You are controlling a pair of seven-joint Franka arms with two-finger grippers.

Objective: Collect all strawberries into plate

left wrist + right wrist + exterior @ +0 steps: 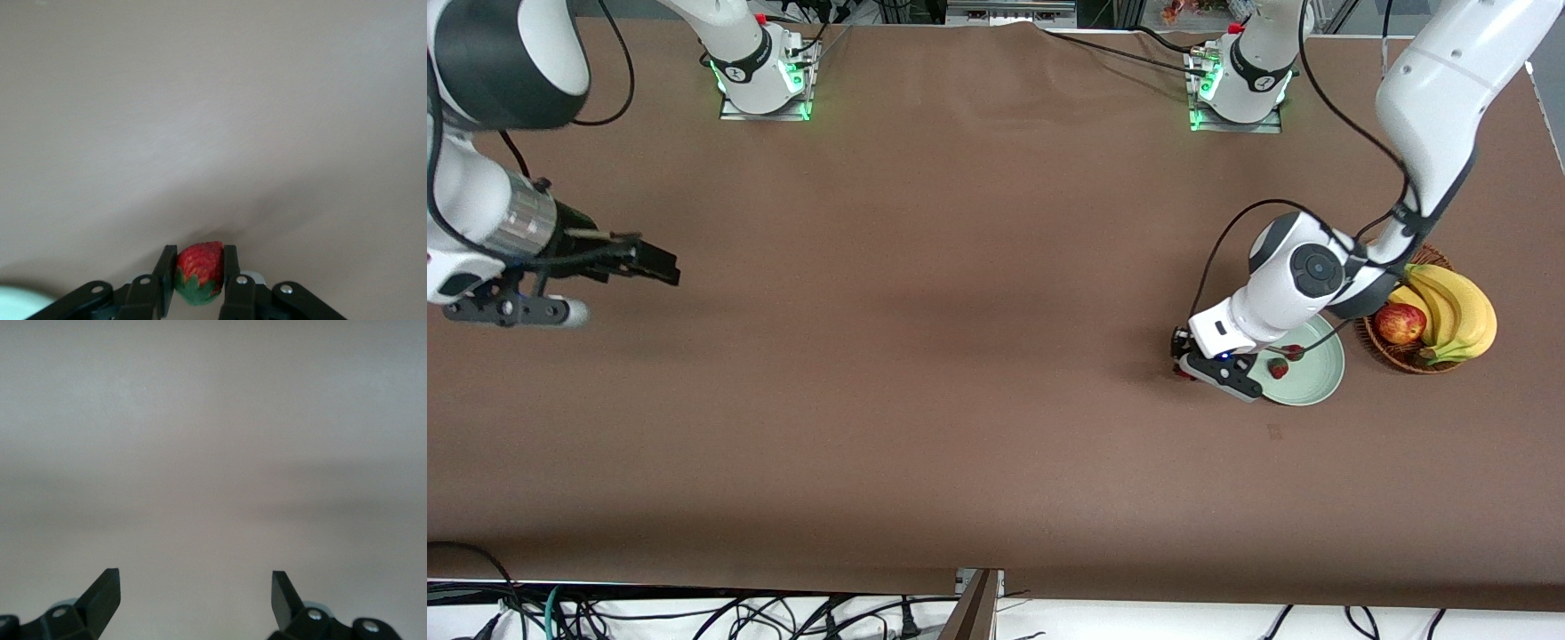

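I should use my left gripper to set the strawberry down in the plate (pixel 1303 324), past the other strawberries toward the back edge of the table.
My left gripper (pixel 1183 360) is down at the brown table beside the rim of the pale mint-green plate (pixel 1316 380), on the side toward the right arm's end. It is shut on a small red strawberry (pixel 200 265) with a green leafy top, pinched between both fingers (pixel 164 263). Two more strawberries lie in the plate, one (pixel 1278 367) nearer the front camera than the other (pixel 1294 352). A corner of the plate (pixel 17 301) shows in the left wrist view. My right gripper (pixel 660 265) waits open above bare table at the right arm's end, nothing between its fingers (pixel 107 587).
A brown wicker basket (pixel 1403 357) stands beside the plate toward the left arm's end, holding a bunch of bananas (pixel 1454 311) and a red-yellow apple (pixel 1400 323). The left arm's cable hangs over the plate. Both arm bases stand along the table's back edge.
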